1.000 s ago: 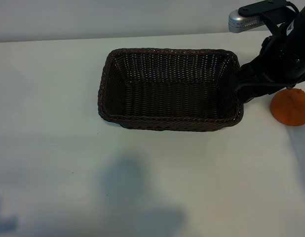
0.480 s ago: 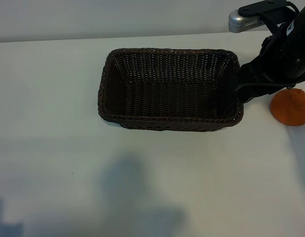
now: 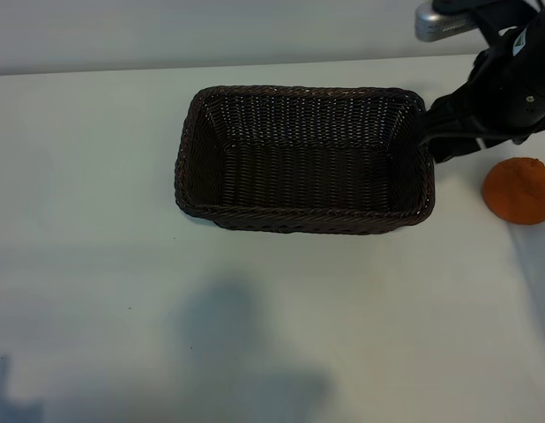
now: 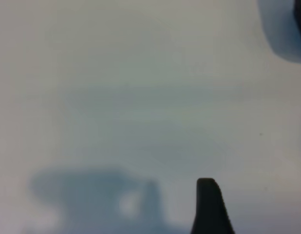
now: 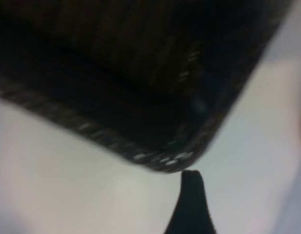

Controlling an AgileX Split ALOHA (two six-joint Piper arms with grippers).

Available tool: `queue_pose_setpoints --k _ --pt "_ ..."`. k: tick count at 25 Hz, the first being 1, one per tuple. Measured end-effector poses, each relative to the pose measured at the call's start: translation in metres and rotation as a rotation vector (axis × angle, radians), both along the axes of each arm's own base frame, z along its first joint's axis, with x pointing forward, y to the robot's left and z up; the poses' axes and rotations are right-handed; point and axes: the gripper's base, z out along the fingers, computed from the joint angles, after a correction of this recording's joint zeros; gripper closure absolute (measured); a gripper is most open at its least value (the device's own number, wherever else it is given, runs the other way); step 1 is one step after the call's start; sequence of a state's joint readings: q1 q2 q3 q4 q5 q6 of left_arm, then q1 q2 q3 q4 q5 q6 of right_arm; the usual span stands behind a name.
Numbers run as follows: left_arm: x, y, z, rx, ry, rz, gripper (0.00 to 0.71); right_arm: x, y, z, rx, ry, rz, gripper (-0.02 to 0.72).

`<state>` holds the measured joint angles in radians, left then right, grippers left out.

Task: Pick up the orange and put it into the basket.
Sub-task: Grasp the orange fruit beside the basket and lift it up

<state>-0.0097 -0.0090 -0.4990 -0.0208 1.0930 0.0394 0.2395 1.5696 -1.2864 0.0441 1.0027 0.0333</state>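
Note:
I need to move my right gripper next to the upper part of the orange (image 3: 525, 180) beside the basket and close it.
The orange (image 3: 518, 191) lies on the white table to the right of the basket, uncovered and untouched. The dark brown wicker basket (image 3: 195, 167) stands empty in the middle of the table. My right gripper (image 3: 431, 143) hovers at the basket's right end, behind and to the left of the orange, open and holding nothing. The right wrist view shows one dark finger (image 5: 192, 202) just outside a corner of the basket rim (image 5: 165, 161). My left gripper (image 4: 152, 219) is out of the exterior view. It is open over bare table, with one finger (image 4: 210, 209) showing.
The white table (image 3: 96, 264) runs wide to the left of and in front of the basket. Soft shadows of the arms fall on its front part (image 3: 228, 344). The table's far edge runs just behind the basket.
The right arm has moved back a little. Basket and orange stay put.

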Motion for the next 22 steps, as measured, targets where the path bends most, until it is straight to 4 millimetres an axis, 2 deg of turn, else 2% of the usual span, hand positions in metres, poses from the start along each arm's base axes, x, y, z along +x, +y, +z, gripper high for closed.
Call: queue_pose_setpoints --k 5,13,18,22 --pt "0.000 0.001 0.000 0.000 0.000 -0.055 0.243 0.009 -0.018 -0.004 -0.052 -0.017 -0.096 0.166" --pt "0.000 0.001 0.000 0.000 0.000 -0.059 0.243 0.034 -0.068 -0.041 -0.084 0.063 -0.242 0.166" --pt "0.000 0.001 0.000 0.000 0.000 -0.059 0.243 0.042 -0.080 -0.056 -0.085 0.079 -0.276 0.166" --pt "0.000 0.001 0.000 0.000 0.000 -0.059 0.243 0.048 -0.081 -0.068 -0.087 0.094 -0.278 0.166"
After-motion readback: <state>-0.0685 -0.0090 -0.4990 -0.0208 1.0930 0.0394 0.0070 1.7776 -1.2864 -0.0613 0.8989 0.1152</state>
